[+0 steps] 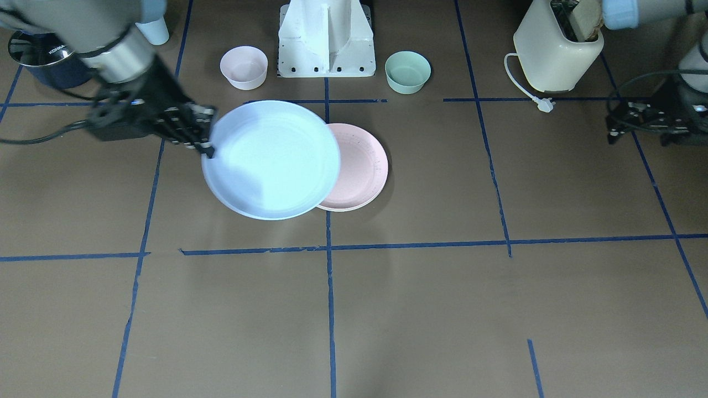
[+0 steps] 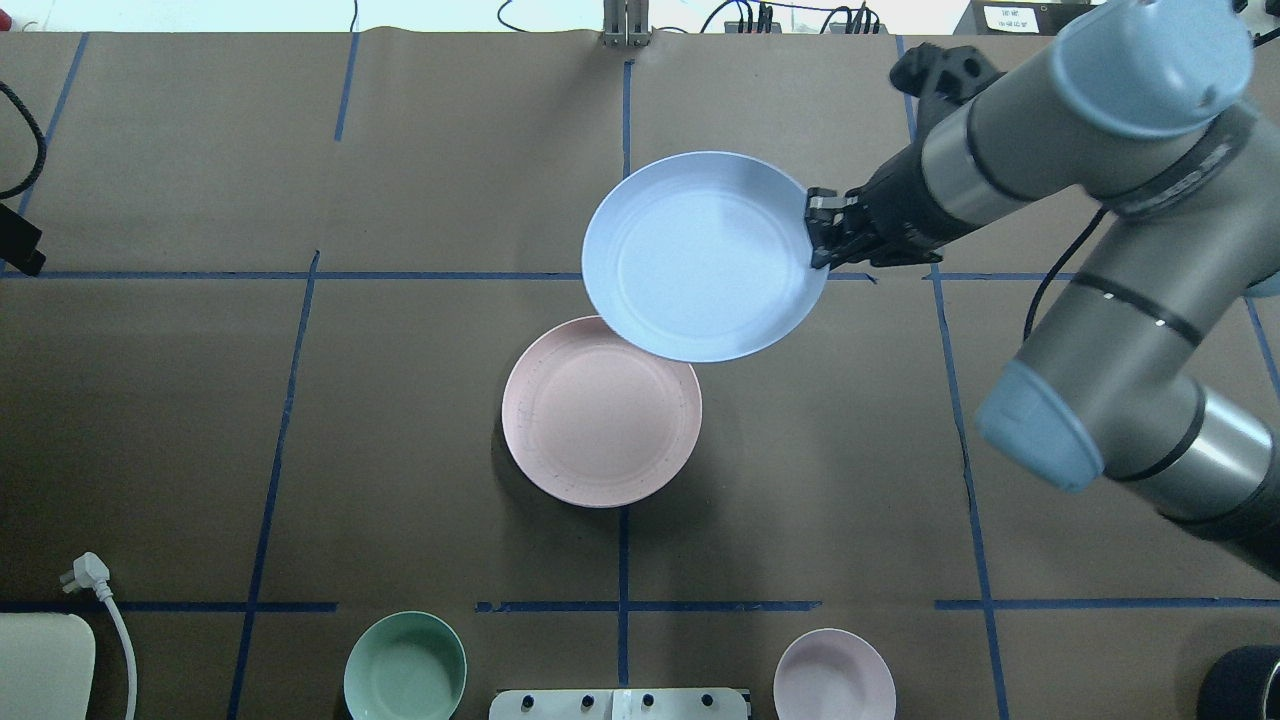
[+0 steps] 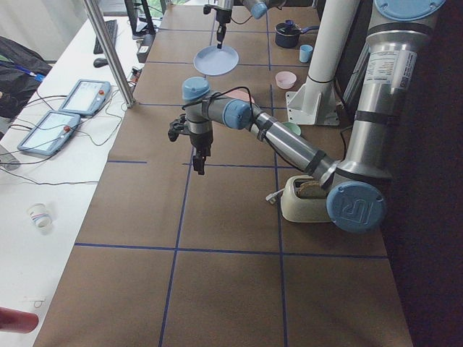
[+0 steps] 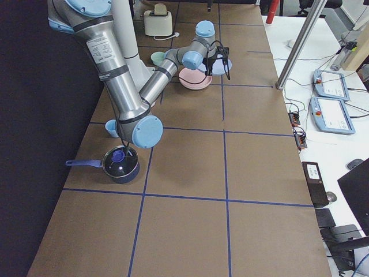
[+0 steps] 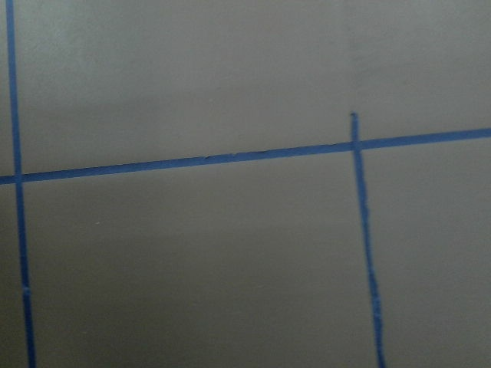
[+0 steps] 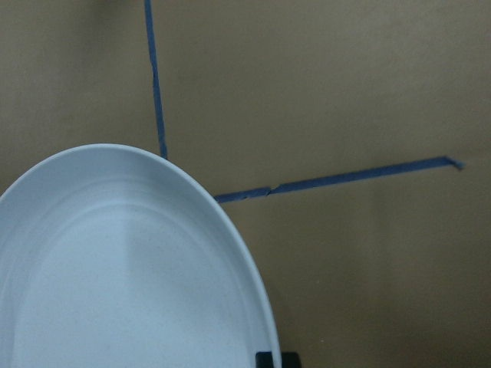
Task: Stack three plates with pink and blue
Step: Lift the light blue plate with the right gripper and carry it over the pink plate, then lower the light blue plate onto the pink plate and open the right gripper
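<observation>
The robot's right gripper will set the pale blue plate, now held slightly tilted above the table, down squarely on top of the pale pink plate (image 1: 337,165).
My right gripper (image 1: 207,149) is shut on the rim of the pale blue plate (image 1: 271,160) and holds it, slightly tilted, above the table. In the overhead view the right gripper (image 2: 815,235) grips the blue plate (image 2: 705,255) at its right edge. The plate's near edge overlaps the pale pink plate (image 2: 600,415), which lies flat at the table's middle (image 1: 362,166). A cream-white rim (image 1: 345,208) shows just under the pink plate's edge; I cannot tell more of the cream plate. My left gripper (image 1: 613,132) hangs over bare table far off; I cannot tell whether it is open.
A small pink bowl (image 1: 244,66) and a mint-green bowl (image 1: 407,71) flank the white robot base (image 1: 326,41). A toaster (image 1: 556,50) with its plug (image 1: 545,104) stands near the left arm. A dark pot (image 1: 38,58) and a blue cup (image 1: 154,30) sit behind the right arm.
</observation>
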Motion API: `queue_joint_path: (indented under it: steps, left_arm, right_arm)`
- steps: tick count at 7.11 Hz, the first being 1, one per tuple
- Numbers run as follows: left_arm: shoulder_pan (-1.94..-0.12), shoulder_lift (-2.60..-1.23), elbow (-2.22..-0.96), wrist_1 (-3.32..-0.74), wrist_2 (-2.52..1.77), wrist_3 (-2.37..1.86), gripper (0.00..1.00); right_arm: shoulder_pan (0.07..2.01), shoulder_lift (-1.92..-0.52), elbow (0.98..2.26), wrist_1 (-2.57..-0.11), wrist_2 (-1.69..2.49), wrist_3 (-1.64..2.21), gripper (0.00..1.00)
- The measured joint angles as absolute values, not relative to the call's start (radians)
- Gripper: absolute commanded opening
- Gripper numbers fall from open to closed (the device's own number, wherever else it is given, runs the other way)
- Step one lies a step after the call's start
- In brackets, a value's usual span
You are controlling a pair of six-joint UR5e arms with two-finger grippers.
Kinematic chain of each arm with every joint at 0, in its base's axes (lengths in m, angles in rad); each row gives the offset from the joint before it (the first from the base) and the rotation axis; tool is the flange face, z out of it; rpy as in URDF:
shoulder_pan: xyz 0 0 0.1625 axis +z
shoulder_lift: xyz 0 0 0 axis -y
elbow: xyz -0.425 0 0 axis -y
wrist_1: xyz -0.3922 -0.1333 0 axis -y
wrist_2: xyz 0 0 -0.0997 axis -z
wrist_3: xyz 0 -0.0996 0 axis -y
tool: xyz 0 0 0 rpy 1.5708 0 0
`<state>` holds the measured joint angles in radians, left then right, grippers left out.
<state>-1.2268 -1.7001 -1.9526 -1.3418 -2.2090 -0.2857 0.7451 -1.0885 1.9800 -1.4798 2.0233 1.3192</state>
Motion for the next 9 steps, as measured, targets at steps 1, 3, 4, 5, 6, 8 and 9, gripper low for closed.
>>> queue_joint_path:
  steps: [1, 3, 4, 5, 6, 8, 9]
  left_arm:
    - [-1.260, -1.684, -1.905, -1.386, -2.230, -0.227, 1.00]
    - [-1.298, -1.640, -1.831, -1.508, -2.251, -0.179, 1.00]
    - [-1.318, -1.632, -1.800, -1.538, -2.254, -0.154, 1.00]
    - [-1.344, -1.629, -1.769, -1.549, -2.255, -0.108, 1.00]
    - [-1.367, -1.628, -1.746, -1.552, -2.255, -0.070, 1.00]
    - [-1.386, -1.628, -1.732, -1.554, -2.256, -0.046, 1.00]
    - [-1.389, -1.628, -1.731, -1.554, -2.256, -0.044, 1.00]
  right_arm:
    - [0.669, -1.071, 1.976, -1.488, 1.948, 1.359, 0.00]
    - [0.568, -1.061, 1.956, -1.486, 1.861, 1.400, 0.00]
    - [0.532, -1.057, 1.945, -1.485, 1.845, 1.405, 0.00]
    - [0.505, -1.051, 1.932, -1.483, 1.835, 1.406, 0.00]
    - [0.490, -1.042, 1.917, -1.482, 1.828, 1.405, 0.00]
    - [0.480, -1.007, 1.869, -1.481, 1.815, 1.403, 0.01]
    - [0.479, -0.995, 1.855, -1.481, 1.806, 1.401, 0.06]
